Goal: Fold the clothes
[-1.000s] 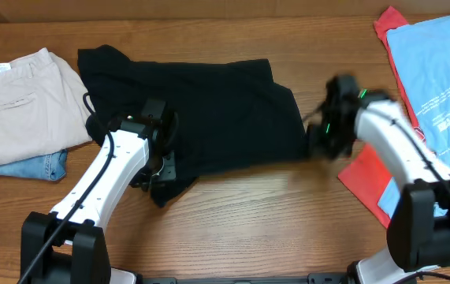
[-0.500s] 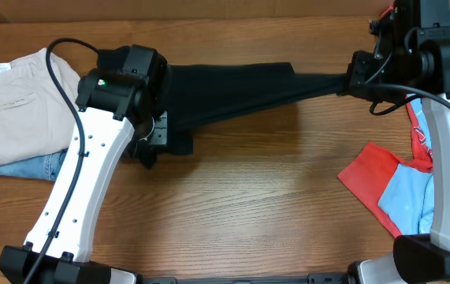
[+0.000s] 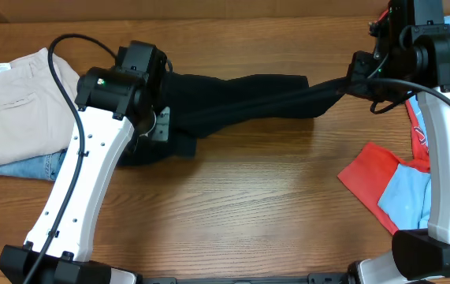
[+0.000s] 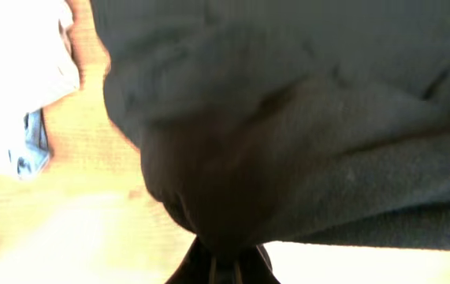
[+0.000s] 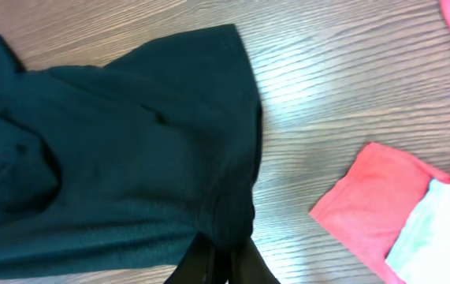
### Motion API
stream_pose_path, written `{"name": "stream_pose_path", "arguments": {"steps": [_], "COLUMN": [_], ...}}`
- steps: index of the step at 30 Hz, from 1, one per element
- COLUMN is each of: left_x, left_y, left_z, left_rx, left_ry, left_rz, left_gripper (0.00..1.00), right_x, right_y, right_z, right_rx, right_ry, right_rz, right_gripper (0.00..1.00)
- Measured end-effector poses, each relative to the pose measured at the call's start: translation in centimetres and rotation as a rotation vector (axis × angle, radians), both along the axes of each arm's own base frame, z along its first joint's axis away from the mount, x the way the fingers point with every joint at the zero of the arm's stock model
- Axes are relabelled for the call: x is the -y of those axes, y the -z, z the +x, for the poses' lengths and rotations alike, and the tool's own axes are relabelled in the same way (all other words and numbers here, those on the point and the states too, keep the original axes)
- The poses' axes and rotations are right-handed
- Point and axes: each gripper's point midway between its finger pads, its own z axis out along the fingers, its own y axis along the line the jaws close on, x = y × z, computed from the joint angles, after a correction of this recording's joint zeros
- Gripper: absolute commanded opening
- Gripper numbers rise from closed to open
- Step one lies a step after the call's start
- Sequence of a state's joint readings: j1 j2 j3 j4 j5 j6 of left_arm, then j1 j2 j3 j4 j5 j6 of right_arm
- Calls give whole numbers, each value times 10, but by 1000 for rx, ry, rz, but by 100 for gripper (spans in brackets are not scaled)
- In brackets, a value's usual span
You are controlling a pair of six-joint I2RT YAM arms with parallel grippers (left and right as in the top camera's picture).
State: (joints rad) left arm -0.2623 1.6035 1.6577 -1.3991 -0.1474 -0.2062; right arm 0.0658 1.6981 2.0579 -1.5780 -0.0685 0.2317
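Note:
The black garment bunches and droops at my left gripper, so next I lower that gripper, open it and then take the garment's near edge closer to the middle [image 3: 211, 132].
A black garment [image 3: 240, 95] hangs stretched between my two grippers above the wooden table. My left gripper [image 3: 155, 118] is shut on its left end, where the cloth bunches and droops to the table. My right gripper [image 3: 349, 83] is shut on its right end, held high at the back right. In the left wrist view the dark cloth [image 4: 288, 134] fills the frame above the closed jaws [image 4: 223, 264]. In the right wrist view the garment [image 5: 122, 166] spreads out from the closed jaws [image 5: 221, 264].
Folded beige trousers [image 3: 16, 102] lie on a blue denim piece [image 3: 39, 167] at the left. A red garment [image 3: 374, 185] and a light blue one [image 3: 406, 197] lie at the right edge, also in the right wrist view [image 5: 374, 205].
Both grippers lifted the black garment off the table and pulled it taut between them; since a second ago it has tightened and narrowed in the middle.

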Motion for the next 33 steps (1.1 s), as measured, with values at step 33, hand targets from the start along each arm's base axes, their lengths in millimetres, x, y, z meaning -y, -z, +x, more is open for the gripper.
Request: {"name": "stream_pose_path", "arguments": {"steps": [33], "left_x": [34], "left_y": [37], "left_z": [83], "left_rx": [122], "left_ry": [239], "left_rz": [-22], "left_gripper": [25], "right_x": [37], "right_y": [35], "right_z": [-13], "right_rx": [-123], "right_ry": [80], "right_rz": [-145], "right_gripper": [5]}}
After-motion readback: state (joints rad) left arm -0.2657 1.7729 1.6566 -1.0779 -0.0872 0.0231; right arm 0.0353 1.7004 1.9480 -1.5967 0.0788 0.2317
